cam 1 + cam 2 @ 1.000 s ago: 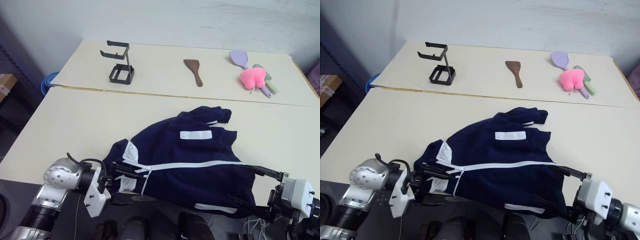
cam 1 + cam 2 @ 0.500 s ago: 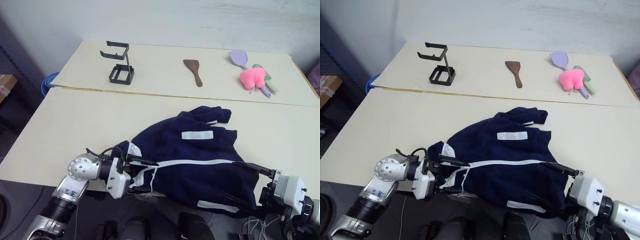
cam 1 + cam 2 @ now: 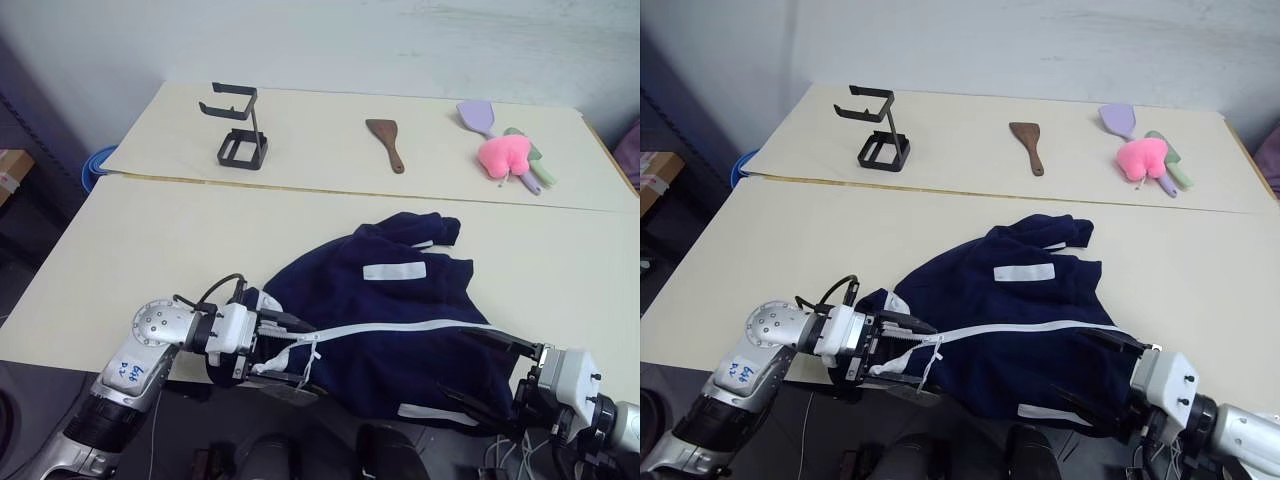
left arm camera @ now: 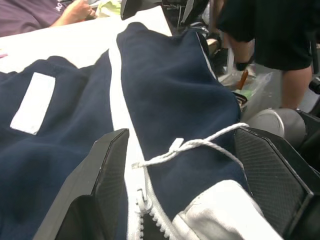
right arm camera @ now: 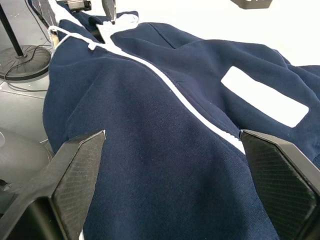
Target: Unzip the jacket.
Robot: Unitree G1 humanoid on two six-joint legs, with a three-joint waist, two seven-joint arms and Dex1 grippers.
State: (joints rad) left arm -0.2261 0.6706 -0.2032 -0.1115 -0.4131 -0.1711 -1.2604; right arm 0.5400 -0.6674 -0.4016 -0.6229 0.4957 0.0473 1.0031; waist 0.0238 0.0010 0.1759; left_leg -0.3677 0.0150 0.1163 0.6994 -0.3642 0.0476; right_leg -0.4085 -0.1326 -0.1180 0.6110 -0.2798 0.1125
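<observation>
My left gripper will first pinch the white cord (image 3: 314, 351) and lift its tag onto the jacket, because the tag hangs off the edge of the table.
The dark navy jacket (image 3: 390, 300) lies crumpled at the near table's front edge, with its white zipper (image 3: 400, 328) running closed across it. My left gripper (image 3: 290, 352) is at the collar end, both fingers above the fabric. In the left wrist view its fingers (image 4: 107, 165) stand apart over the collar, with the zipper pull (image 4: 142, 202) and a white cord (image 4: 195, 145) between them. My right gripper (image 3: 465, 365) stands open at the hem end. The hem lies loosely between its wide-spread fingers (image 5: 75, 170).
The far table holds a black wire stand (image 3: 238, 128), a brown wooden spatula (image 3: 388, 142), a purple spatula (image 3: 478, 116) and a pink plush (image 3: 505, 156). A person (image 4: 260, 30) stands beyond the jacket in the left wrist view. The jacket overhangs the near table edge (image 3: 60, 350).
My left gripper has rolled, shifted right and narrowed around the collar end, without lifting it. The right gripper has stayed nearly still at the hem.
</observation>
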